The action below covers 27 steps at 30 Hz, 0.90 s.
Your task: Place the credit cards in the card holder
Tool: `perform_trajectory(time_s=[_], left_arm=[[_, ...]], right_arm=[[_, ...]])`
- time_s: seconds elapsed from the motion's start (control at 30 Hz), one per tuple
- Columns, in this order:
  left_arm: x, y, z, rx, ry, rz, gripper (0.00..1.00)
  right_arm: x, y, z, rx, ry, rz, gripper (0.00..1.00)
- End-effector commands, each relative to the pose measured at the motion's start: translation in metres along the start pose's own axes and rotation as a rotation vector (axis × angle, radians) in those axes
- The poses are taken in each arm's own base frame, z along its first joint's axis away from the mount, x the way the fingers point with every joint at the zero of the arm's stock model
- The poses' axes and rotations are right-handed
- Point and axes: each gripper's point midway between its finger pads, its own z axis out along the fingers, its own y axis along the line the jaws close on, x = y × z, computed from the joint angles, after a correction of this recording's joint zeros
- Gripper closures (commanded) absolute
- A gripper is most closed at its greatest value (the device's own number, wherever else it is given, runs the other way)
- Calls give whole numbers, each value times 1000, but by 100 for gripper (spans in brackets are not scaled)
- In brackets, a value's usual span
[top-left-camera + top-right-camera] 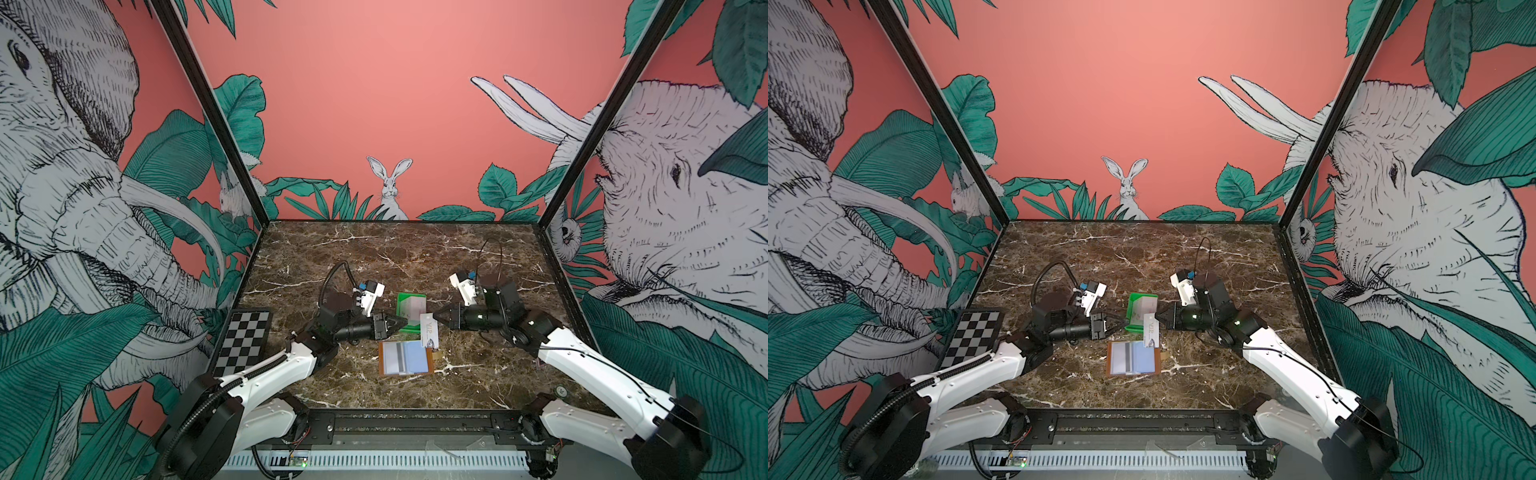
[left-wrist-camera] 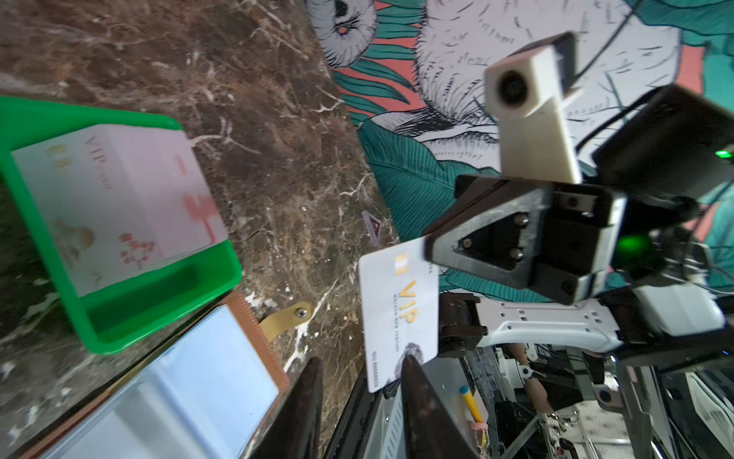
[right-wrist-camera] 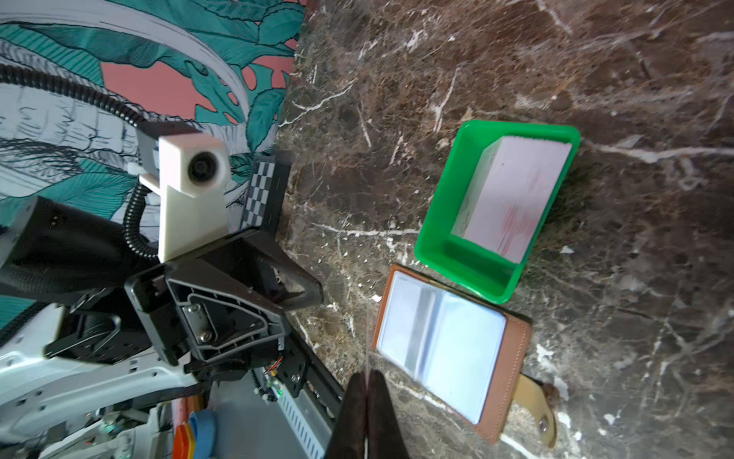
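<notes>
The middle of the white VIP credit card's free long edge [image 1: 421, 331] [image 2: 365, 327], across from my right gripper's fingers, will be gripped by my left gripper.
My right gripper [image 1: 436, 314] is shut on the top edge of a white VIP credit card [image 1: 429, 331], which hangs upright just above the right side of the card holder [image 1: 405, 358]. The tan card holder lies open flat, with a grey band between its clear, shiny sleeves. My left gripper [image 2: 361, 359] stands open, and the hanging credit card [image 2: 401, 314] has its lower corner beside one finger. In the right wrist view the credit card [image 3: 369, 337] shows edge-on between the shut fingers. More credit cards [image 1: 415, 309] are stacked in the green tray [image 1: 400, 322].
A checkerboard plate [image 1: 245, 338] lies at the table's left edge. The card holder's snap tab [image 3: 536, 405] sticks out on its right side. The green tray [image 3: 445, 222] stands directly behind the card holder [image 3: 441, 349], nearly touching it.
</notes>
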Motion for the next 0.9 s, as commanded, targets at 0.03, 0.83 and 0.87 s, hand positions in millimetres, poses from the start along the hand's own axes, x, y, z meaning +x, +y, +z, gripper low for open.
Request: perform_trajectory(time_s=[0.03, 0.83, 0.87], left_arm=[[-4, -41, -8, 170, -3, 72, 64], [7, -81, -10, 323, 50, 49, 69], [6, -82, -11, 327, 45, 49, 72]], right_arm=[[1, 30, -13, -158, -29, -3, 100], [-17, 81, -33, -380, -85, -12, 100], [-16, 80, -32, -377, -82, -12, 100]])
